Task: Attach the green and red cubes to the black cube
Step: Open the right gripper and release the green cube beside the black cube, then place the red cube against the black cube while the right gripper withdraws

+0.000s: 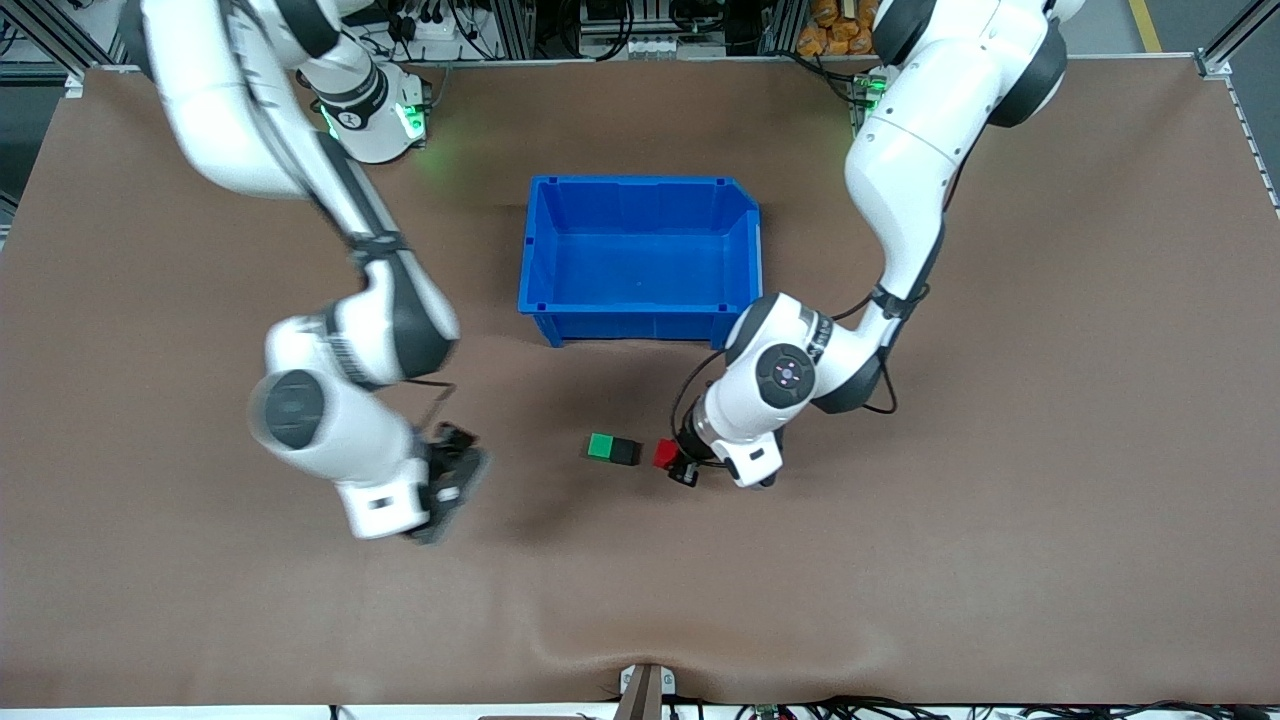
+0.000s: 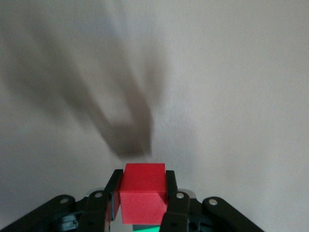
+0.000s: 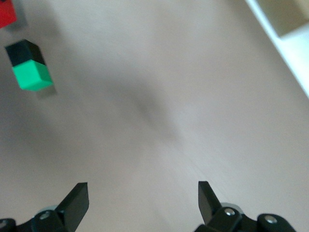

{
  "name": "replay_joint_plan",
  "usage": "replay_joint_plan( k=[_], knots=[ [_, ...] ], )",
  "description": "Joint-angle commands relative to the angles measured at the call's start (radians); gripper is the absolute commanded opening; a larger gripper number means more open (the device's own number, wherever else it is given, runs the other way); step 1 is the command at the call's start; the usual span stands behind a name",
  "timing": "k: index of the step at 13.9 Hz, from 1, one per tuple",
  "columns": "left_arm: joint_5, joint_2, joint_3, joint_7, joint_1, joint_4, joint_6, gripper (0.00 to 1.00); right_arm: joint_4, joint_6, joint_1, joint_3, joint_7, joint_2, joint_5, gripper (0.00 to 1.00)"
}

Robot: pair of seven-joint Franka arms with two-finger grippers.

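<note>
The red cube will go against the black cube's free side, opposite the green cube [image 1: 645, 451], and there I will let go of it with my left gripper.
The green cube [image 1: 600, 446] and the black cube [image 1: 626, 452] sit joined side by side on the brown table, nearer the front camera than the blue bin. My left gripper [image 1: 678, 466] is shut on the red cube [image 1: 665, 454] and holds it low beside the black cube, with a small gap between them. The left wrist view shows the red cube [image 2: 143, 193] clamped between both fingers. My right gripper [image 1: 455, 482] hangs open and empty over bare table toward the right arm's end. In its wrist view the green cube [image 3: 32, 76] and black cube [image 3: 23, 52] lie well off from its fingers.
An empty blue bin [image 1: 640, 183] stands mid-table, farther from the front camera than the cubes. Brown table cloth [image 1: 900, 560] spreads all around them.
</note>
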State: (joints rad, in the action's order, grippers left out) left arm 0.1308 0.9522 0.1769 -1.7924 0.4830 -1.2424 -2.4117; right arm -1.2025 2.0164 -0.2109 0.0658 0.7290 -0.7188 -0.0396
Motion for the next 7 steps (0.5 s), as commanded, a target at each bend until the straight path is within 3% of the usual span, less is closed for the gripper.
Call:
replay_joint_plan(
  k=[1, 7],
  knots=[
    [0.019, 0.051, -0.011, -0.035, 0.035, 0.043, -0.047, 0.0, -0.078, -0.077, 0.096, 0.014, -0.083, 0.146, -0.014, 1.0],
    [0.019, 0.056, -0.013, -0.073, 0.037, 0.035, -0.032, 0.0, -0.14, -0.293, 0.22, 0.008, -0.215, 0.379, 0.0, 1.0]
  ],
)
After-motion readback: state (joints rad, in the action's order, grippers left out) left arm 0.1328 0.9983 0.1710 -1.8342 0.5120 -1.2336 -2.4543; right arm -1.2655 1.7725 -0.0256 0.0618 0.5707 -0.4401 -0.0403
